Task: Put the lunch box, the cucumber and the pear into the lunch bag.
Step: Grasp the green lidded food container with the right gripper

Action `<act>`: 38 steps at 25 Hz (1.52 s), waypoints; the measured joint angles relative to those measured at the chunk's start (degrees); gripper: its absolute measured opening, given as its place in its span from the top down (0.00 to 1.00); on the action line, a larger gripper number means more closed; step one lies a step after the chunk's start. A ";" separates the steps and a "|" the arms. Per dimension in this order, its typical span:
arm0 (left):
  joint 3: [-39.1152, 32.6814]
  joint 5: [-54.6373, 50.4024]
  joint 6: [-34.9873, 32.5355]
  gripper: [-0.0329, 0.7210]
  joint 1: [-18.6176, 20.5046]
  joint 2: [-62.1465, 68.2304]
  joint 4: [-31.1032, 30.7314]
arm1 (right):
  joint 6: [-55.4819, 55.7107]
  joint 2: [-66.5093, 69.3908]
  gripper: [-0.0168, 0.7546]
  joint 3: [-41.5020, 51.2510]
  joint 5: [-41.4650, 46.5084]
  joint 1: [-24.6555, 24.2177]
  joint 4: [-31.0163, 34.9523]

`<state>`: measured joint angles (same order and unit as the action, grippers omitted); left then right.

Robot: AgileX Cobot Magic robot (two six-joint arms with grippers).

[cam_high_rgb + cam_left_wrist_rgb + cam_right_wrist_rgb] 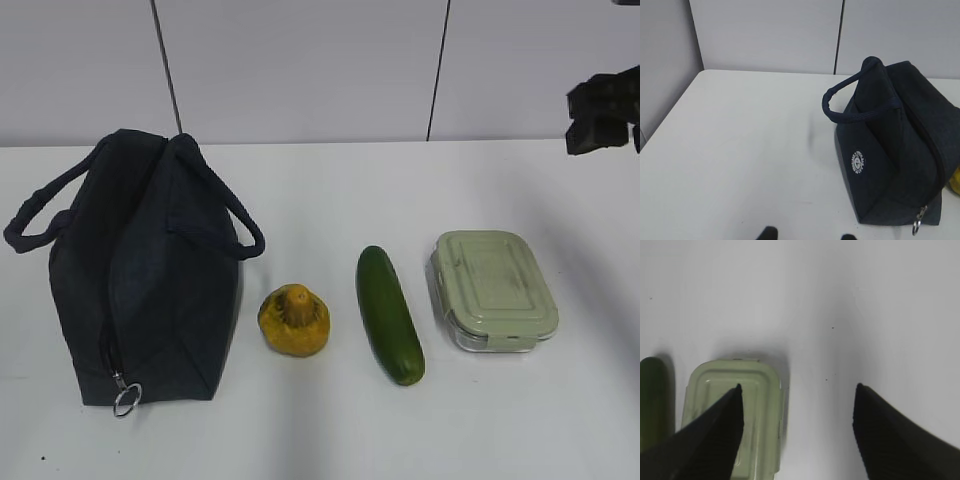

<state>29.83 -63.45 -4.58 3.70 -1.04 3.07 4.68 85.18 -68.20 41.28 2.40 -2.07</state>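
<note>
My right gripper is to grab, next, the middle of the long side (538,280) (777,427) of the lunch box, the side that faces away from the cucumber.
The dark navy lunch bag (150,270) stands at the left of the table, its metal ring pull (126,398) low on the near end. To its right lie the yellow-orange pear (294,320), the dark-green cucumber (389,314) and the sage-lidded lunch box (493,288), in a row and apart. My right gripper (798,386) hangs open above the table. Its left finger is over the lunch box (762,405) and the gap is over bare table to the box's right. My left gripper (807,236) is open and empty, left of the bag (895,150).
The white table (330,430) runs back to a grey panelled wall. In the left wrist view the table's left edge (670,115) shows, with a sliver of pear (955,182) behind the bag. The cucumber's end (652,400) lies left of the box.
</note>
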 joint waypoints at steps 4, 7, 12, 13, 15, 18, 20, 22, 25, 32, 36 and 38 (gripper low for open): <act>0.00 0.00 0.00 0.63 0.00 0.00 0.00 | -3.11 6.40 0.30 -8.00 5.15 -4.10 4.56; 0.00 0.00 0.00 0.63 0.00 0.00 0.00 | -11.40 9.72 0.35 -12.07 7.43 -8.48 14.50; 0.00 0.00 0.00 0.63 0.00 0.00 0.00 | -28.65 15.16 0.39 -13.32 14.15 -15.30 34.90; 0.00 0.00 0.00 0.63 0.00 0.00 0.00 | -31.23 16.48 0.39 -13.32 16.16 -16.58 37.55; 0.00 0.00 0.00 0.63 0.00 0.00 0.00 | -36.94 18.80 0.39 -13.32 21.09 -18.69 43.55; 0.00 0.00 0.00 0.63 0.00 0.00 0.00 | -43.71 21.26 0.39 -13.32 26.48 -21.00 50.25; 0.00 0.00 0.00 0.63 0.00 0.00 0.00 | -45.49 22.45 0.39 -13.32 27.00 -22.19 52.11; 0.00 0.00 0.00 0.63 0.00 0.00 0.00 | -46.72 23.74 0.39 -12.95 27.00 -23.21 52.87; 0.00 0.00 0.00 0.63 0.00 0.00 0.00 | -48.75 25.43 0.39 -11.02 27.00 -24.00 53.20; 0.00 0.00 0.00 0.63 0.00 0.00 0.00 | -52.83 30.48 0.39 -5.27 27.00 -24.09 53.29; 0.00 0.00 0.00 0.63 0.00 0.00 0.00 | -55.28 32.43 0.39 -3.09 26.86 -24.09 53.29; 0.00 0.00 0.00 0.63 0.00 0.00 0.00 | -56.03 33.45 0.39 -2.59 26.79 -24.09 53.49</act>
<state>29.83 -63.45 -4.58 3.70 -1.04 3.07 -51.34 118.63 -70.79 68.07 -21.69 51.42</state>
